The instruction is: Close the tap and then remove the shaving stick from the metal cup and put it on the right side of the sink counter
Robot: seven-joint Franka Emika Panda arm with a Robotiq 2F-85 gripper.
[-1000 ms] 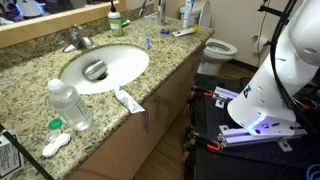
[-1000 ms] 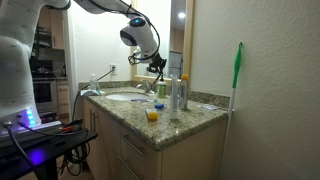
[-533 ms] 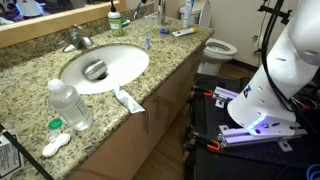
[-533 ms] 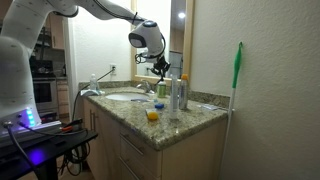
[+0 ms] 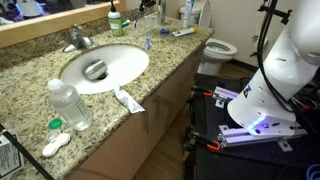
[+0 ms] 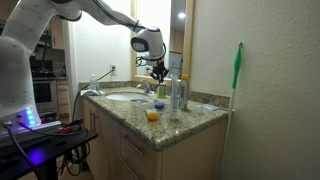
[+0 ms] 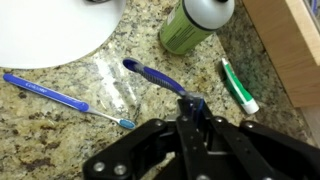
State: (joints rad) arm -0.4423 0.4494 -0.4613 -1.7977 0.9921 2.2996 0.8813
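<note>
My gripper will release the blue shaving stick between the blue toothbrush and the green-and-white tube [image 5: 140, 30] [image 7: 180, 121].
In the wrist view my gripper [image 7: 192, 108] is shut on the end of the blue shaving stick [image 7: 150, 74], which slants up to the left over the speckled granite sink counter [image 7: 60, 130]. In an exterior view the gripper [image 6: 158, 70] hangs above the far end of the counter [image 6: 190, 118]. The chrome tap [image 5: 78, 40] stands behind the white oval basin [image 5: 125, 65]; I see no water running. The metal cup lies on its side in the basin.
Below the gripper lie a blue toothbrush [image 7: 60, 97], a green-and-white tube [image 7: 240, 85] and a green bottle [image 7: 195, 22]. A clear water bottle [image 5: 70, 105] and a toothpaste tube [image 5: 128, 100] sit near the counter's front. A toilet [image 5: 220, 47] stands beyond the counter.
The gripper has moved down toward the counter, still holding the shaving stick.
</note>
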